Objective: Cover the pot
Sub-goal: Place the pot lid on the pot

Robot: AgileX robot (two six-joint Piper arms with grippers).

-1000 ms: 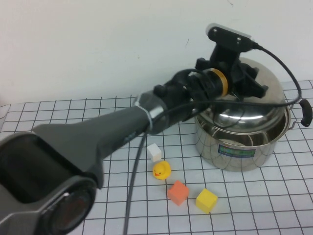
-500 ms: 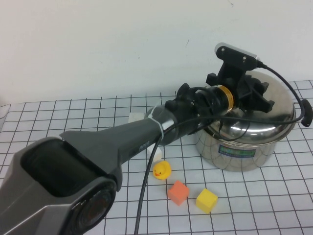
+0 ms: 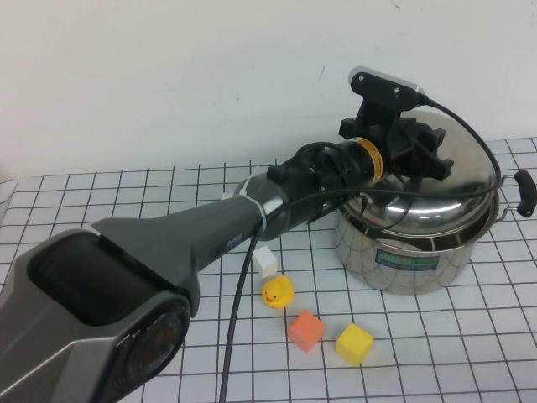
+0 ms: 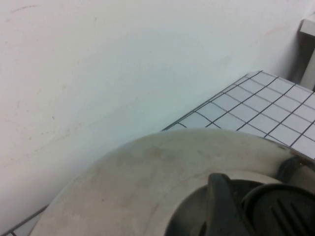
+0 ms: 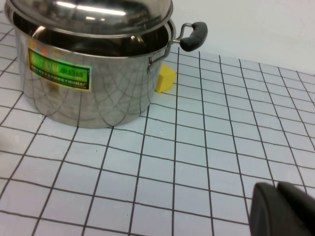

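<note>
I will use my left gripper to lay the domed steel lid flat on the shiny steel pot's rim (image 3: 414,192).
The shiny steel pot (image 3: 411,252), with a blue-green label and black side handles, stands at the right of the gridded mat. It also shows in the right wrist view (image 5: 88,83). My left gripper (image 3: 413,144) is over the pot, shut on the black knob (image 4: 283,214) of the domed steel lid (image 3: 457,176). The lid hangs tilted just above the pot's rim, with a gap showing at one side in the right wrist view (image 5: 98,14). My right gripper (image 5: 283,209) is shut and empty, low over the mat beside the pot, and is out of the high view.
A white cube (image 3: 265,261), a yellow duck (image 3: 277,292), an orange cube (image 3: 305,329) and a yellow cube (image 3: 354,343) lie on the mat in front of and left of the pot. A white wall stands close behind the pot.
My left gripper, still holding the lid, moved down a little over the pot. The lid stays tilted over the pot's mouth.
</note>
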